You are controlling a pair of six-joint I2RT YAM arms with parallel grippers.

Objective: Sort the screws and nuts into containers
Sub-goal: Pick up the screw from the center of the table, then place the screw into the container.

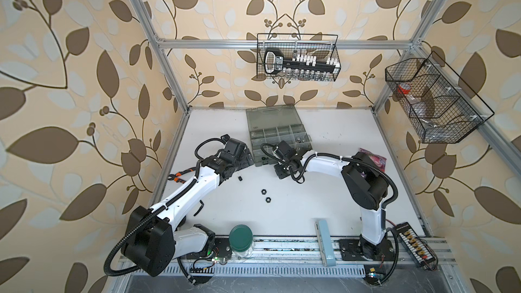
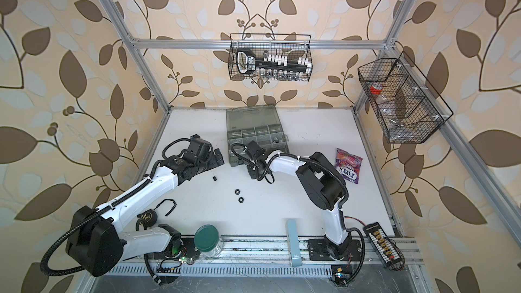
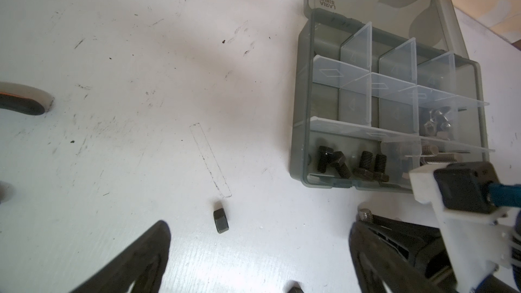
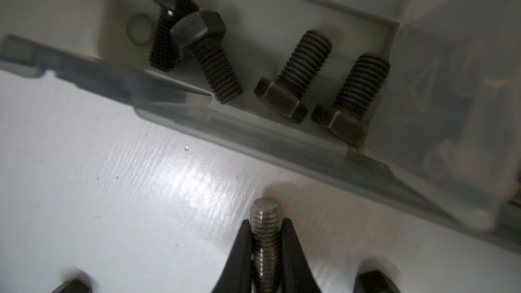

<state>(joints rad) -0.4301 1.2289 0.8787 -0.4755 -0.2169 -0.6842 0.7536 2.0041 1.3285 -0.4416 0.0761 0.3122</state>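
My left gripper needs to close on the sides of the black nut (image 1: 240, 178) (image 3: 220, 220) that is nearest the pliers, the one that lies by the faint outline on the table.
My right gripper (image 4: 266, 221) is shut on a silver screw (image 4: 265, 209), its threaded end poking past the fingertips, just outside the wall of the grey organizer case (image 4: 253, 136). Several black screws (image 4: 293, 80) lie in the containers' near corner compartment. Silver nuts (image 3: 437, 125) sit in another compartment. My left gripper (image 3: 259, 235) hangs open over the table with a black nut (image 3: 220, 220) on the surface between its fingers (image 3: 152, 243). In both top views two more black nuts (image 1: 264, 191) (image 2: 241, 199) lie in front of the case (image 1: 279, 139).
A green-lidded jar (image 1: 241, 238) and a pale blue box (image 1: 325, 242) stand at the front edge. A candy bag (image 2: 348, 166) lies at the right, and pliers (image 1: 180, 177) at the left under my left arm. Two wire baskets (image 1: 298, 57) (image 1: 434, 99) hang on the frame.
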